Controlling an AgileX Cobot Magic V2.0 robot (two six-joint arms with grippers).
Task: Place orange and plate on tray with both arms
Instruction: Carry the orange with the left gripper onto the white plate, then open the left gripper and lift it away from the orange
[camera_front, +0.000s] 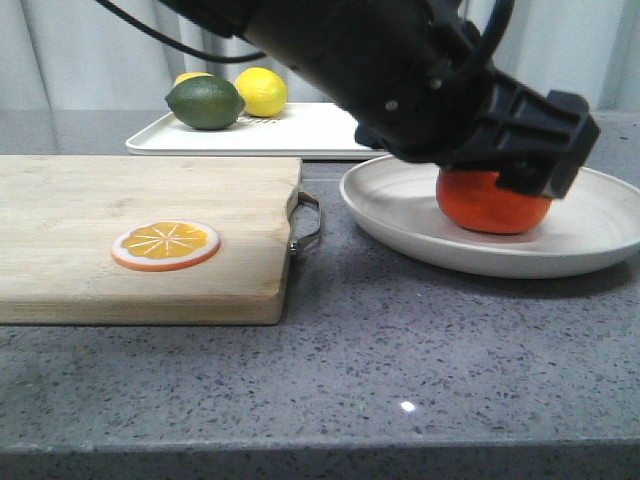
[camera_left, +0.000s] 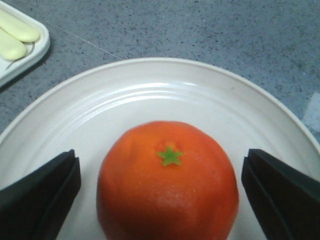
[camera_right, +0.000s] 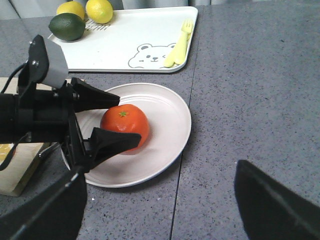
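Observation:
I should next use my right gripper to grasp the rim of the off-white plate (camera_front: 634, 222) (camera_right: 188, 137), at the end that is farthest away from the wooden cutting board.
The orange (camera_front: 493, 203) sits on the off-white plate (camera_front: 400, 225) on the grey table, right of centre. My left gripper (camera_front: 520, 150) is lowered over it, open, with one black finger on each side and a gap at both. The left wrist view shows the orange (camera_left: 167, 185) between the fingers (camera_left: 40, 195) on the plate (camera_left: 150, 90). My right gripper (camera_right: 160, 200) is open and empty, above the table just beside the plate (camera_right: 165, 150); the orange (camera_right: 125, 125) also shows in that view. The white bear tray (camera_right: 140, 35) lies behind the plate.
A wooden cutting board (camera_front: 150, 200) with an orange slice (camera_front: 165, 245) lies left of the plate, its metal handle (camera_front: 310, 220) toward the plate. On the tray (camera_front: 300, 135) are an avocado (camera_front: 205, 102), two lemons (camera_front: 262, 90) and a yellow fork (camera_right: 179, 42).

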